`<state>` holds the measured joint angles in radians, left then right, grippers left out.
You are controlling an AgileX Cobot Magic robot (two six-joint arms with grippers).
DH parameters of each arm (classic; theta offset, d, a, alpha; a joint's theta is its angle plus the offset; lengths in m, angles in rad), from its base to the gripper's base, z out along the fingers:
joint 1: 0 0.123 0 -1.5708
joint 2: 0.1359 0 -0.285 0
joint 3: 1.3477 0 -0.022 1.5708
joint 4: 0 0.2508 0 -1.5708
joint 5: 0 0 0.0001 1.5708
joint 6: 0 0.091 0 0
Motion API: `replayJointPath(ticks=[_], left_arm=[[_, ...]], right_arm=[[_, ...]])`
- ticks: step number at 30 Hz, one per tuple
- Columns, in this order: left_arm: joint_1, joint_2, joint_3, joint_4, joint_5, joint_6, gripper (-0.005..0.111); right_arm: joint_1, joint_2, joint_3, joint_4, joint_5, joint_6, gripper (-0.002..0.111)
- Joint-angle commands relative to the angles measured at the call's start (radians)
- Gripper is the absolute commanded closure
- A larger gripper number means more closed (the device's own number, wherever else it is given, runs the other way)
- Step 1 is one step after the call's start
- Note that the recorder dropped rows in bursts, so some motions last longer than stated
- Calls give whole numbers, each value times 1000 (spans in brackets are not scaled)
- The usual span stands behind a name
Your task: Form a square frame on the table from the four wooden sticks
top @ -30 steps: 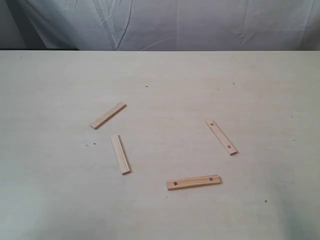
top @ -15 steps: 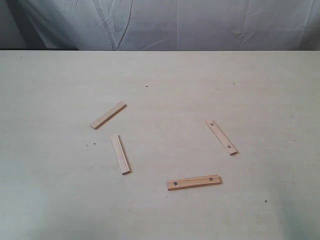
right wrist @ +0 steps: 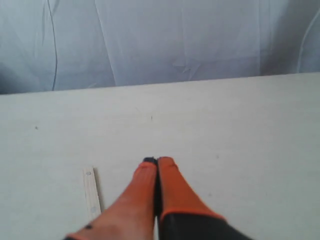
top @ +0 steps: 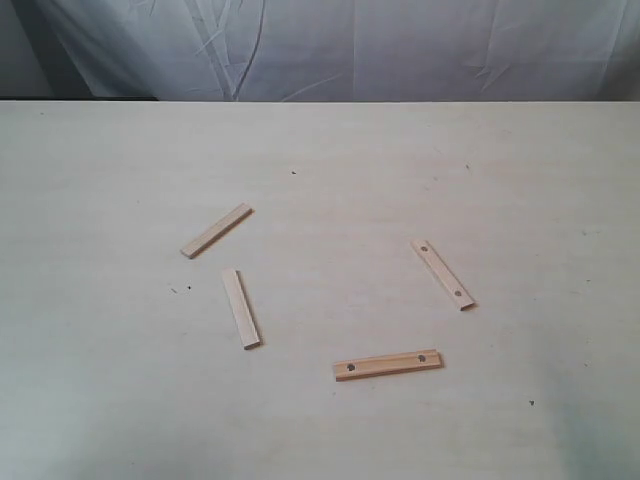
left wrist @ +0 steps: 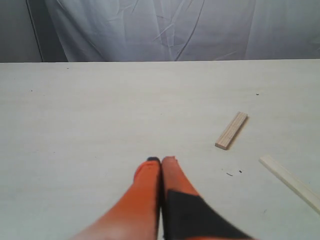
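Note:
The slanted stick has black round spots along it. Next, I close my right gripper on the middle of the slanted spotted stick (top: 442, 275) (right wrist: 92, 196), between its black spots.
Four tan wooden sticks lie apart on the cream table (top: 320, 140), forming no square. Two are plain: one slanted stick (top: 216, 230) and one near-upright stick (top: 241, 308). Two carry holes: a slanted stick (top: 442, 273) at right and a flat-lying stick (top: 387, 364) nearer the front. Neither gripper shows in the exterior view. In the left wrist view my left gripper (left wrist: 161, 160) is shut and empty, with a plain stick (left wrist: 231, 130) and another stick's end (left wrist: 292, 182) off to its side. My right gripper (right wrist: 157, 160) is shut and empty beside a holed stick (right wrist: 91, 192).
A wrinkled white cloth (top: 350, 45) hangs behind the table's far edge. A few tiny dark specks (top: 181, 290) dot the surface near the plain sticks.

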<state>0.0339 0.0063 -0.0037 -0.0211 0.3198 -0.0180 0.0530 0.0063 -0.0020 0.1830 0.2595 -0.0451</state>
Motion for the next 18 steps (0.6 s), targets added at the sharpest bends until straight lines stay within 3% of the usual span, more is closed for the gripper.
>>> replayJointPath(ticks=[1, 10, 18], left_arm=[[3, -6, 4, -1, -12, 0, 107], [3, -6, 4, -1, -12, 0, 107], [3, -6, 4, -1, -12, 0, 107]], right_arm=[[-5, -6, 2, 13, -139, -3, 109], [-5, -6, 2, 13, -282, -3, 109], [-5, -6, 2, 2, -295, -5, 109]])
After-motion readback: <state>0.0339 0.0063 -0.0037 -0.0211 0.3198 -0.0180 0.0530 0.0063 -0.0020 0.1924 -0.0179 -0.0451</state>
